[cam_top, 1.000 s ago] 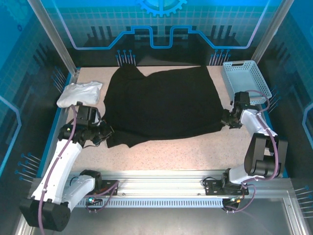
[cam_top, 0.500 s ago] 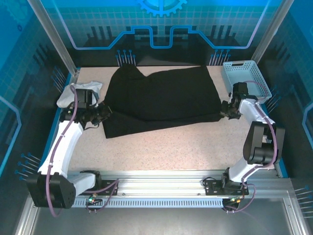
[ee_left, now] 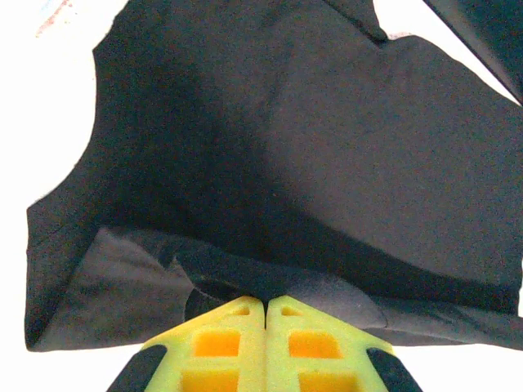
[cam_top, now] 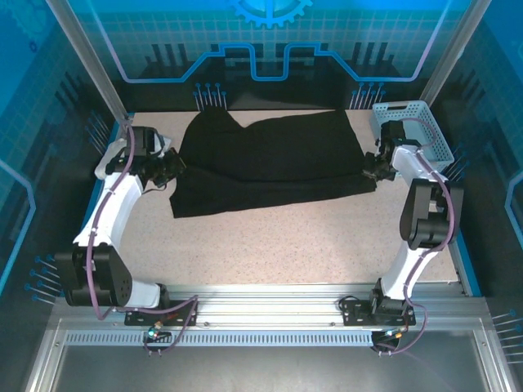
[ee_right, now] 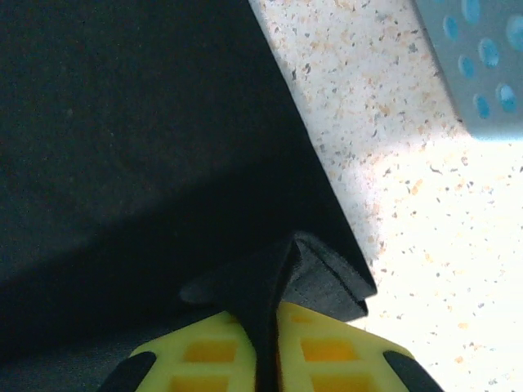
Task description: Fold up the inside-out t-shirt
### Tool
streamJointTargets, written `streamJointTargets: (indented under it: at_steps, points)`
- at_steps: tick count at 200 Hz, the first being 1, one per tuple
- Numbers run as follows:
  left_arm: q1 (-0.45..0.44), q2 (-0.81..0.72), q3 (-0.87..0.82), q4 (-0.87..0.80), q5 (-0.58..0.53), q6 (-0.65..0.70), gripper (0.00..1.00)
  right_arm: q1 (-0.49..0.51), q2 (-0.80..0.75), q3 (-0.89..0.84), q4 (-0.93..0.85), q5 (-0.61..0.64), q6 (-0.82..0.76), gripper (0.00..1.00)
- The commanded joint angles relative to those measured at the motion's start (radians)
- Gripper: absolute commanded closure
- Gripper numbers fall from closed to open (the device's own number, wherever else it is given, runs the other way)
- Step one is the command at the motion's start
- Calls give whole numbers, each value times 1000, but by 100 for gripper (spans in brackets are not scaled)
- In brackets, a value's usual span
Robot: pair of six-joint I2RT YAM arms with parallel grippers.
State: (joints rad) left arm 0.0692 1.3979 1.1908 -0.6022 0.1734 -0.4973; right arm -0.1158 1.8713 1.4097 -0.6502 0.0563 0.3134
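Observation:
Next, the left gripper releases the raised fold farther outward and lower down, over the t-shirt (cam_top: 202, 198) (ee_left: 163, 306).
The inside-out t-shirt (cam_top: 270, 163) lies black and spread across the back half of the table, its near edge doubled back over itself. My left gripper (cam_top: 172, 167) is at the shirt's left edge. In the left wrist view its yellow fingers (ee_left: 237, 343) are pressed together, pinching a fold of the t-shirt (ee_left: 310, 147) at their tips. My right gripper (cam_top: 369, 167) is at the shirt's right edge. In the right wrist view that gripper (ee_right: 265, 318) is shut on a corner of black cloth (ee_right: 122, 122) that stands up between its fingers.
A light blue perforated basket (cam_top: 413, 126) stands at the back right, close to the right gripper, and its corner (ee_right: 482, 57) shows in the right wrist view. A white garment (cam_top: 105, 166) lies at the left edge, mostly behind my left arm. Speckled tabletop (cam_top: 286, 245) stretches in front of the shirt.
Both grippers have moved toward the back of the table with the shirt's near edge in them. The shirt now covers less of the table from front to back.

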Motion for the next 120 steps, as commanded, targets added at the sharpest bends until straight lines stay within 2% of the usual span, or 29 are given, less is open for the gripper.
streamJointTargets:
  at_steps: [1, 75, 105, 120]
  points:
    - [12, 32, 42, 24, -15, 6, 100, 11, 47, 63, -28, 36, -13, 87]
    - [27, 123, 78, 57, -32, -3, 100, 42, 216, 290, -73, 46, -13, 87]
    - [32, 235, 146, 89, -47, -26, 100, 63, 331, 449, -106, 68, -5, 86]
    - [35, 314, 207, 99, -53, -39, 100, 70, 398, 549, -123, 90, -7, 81]
